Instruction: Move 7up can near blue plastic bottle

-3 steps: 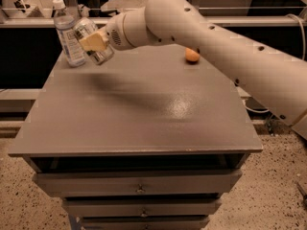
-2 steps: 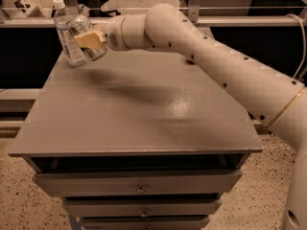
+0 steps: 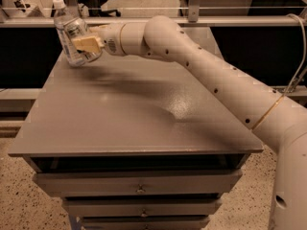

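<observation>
The robot's gripper will release the 7up can on the grey table (image 3: 93,69) next to the clear plastic bottle, on the side of the robot's arm.
The plastic bottle (image 3: 64,35) is clear with a white cap and stands at the far left corner of the grey table (image 3: 134,114). My gripper (image 3: 87,44) reaches across the table from the right and sits right beside the bottle, on its right side. It is shut on the 7up can (image 3: 93,55), a small silver can that shows only partly behind the tan fingers (image 3: 86,43). The can is close against the bottle, just above the table top or on it; I cannot tell which.
My arm (image 3: 206,75) spans the back of the table from the right. The table has drawers (image 3: 139,188) under its front edge. A metal rail (image 3: 216,20) runs behind the table. A cable (image 3: 300,56) hangs at the far right.
My gripper has moved a little further left with the can, closer to the bottle. The arm now stretches further across the table's back.
</observation>
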